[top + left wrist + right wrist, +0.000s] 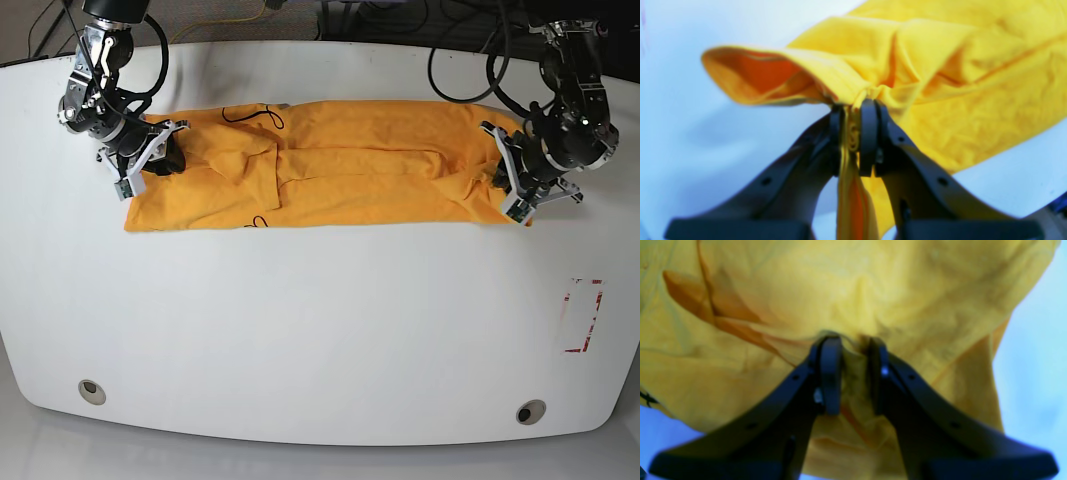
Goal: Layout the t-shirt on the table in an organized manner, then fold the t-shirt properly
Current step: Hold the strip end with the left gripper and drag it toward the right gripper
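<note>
Next, I release the t-shirt's folded-over end onto the middle of the long orange-yellow band (364, 182) with my left gripper.
The orange-yellow t-shirt (350, 170) lies folded into a long band across the far half of the white table (320, 330). At its right end my left gripper (503, 185) is shut on the cloth. In the left wrist view the fingertips (868, 133) of the left gripper (853, 110) pinch a bunched edge of the t-shirt (973, 83), and a sleeve opening gapes to the left. At the band's left end my right gripper (160, 155) holds the cloth. In the right wrist view the right gripper (853, 343) has a fold of the t-shirt (873, 283) squeezed between its fingers.
A red-outlined rectangle mark (583, 316) sits near the table's right edge. Two round grey grommet holes (92, 391) (531, 411) lie near the front edge. Cables run along the back edge behind both arms. A thin black printed line (250, 112) curls on the shirt.
</note>
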You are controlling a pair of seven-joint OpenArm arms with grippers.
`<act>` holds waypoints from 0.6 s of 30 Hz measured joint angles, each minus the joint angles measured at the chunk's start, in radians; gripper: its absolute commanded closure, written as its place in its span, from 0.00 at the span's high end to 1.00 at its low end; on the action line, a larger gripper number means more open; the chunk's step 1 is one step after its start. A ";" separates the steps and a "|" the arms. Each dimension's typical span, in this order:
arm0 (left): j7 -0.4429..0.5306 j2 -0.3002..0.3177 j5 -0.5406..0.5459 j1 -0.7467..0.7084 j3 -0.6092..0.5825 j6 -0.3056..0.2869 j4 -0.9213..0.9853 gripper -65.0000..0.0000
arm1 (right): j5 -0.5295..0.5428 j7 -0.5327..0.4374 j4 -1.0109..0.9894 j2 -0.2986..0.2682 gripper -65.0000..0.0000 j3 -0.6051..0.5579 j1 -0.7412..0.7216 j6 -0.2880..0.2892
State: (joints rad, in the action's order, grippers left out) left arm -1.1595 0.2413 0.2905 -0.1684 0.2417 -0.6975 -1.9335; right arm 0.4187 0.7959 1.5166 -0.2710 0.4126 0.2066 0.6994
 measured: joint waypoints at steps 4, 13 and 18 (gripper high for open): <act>-0.004 0.001 -0.083 0.000 -0.073 0.000 -0.026 0.05 | 0.000 0.000 0.000 0.000 0.21 0.000 0.000 0.000; -0.004 0.003 -0.114 0.014 -0.214 0.000 -0.034 0.05 | 0.000 0.000 0.000 0.000 0.21 0.000 0.000 0.000; -0.003 -0.018 -0.114 0.042 -0.266 0.000 -0.034 0.05 | 0.000 0.000 0.000 0.000 0.21 0.000 0.000 0.000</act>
State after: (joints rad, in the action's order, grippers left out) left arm -1.1625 0.2237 0.1761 -0.1268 -0.0242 -0.6971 -1.9678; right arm 0.4187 0.7963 1.5162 -0.2714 0.4126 0.2066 0.6994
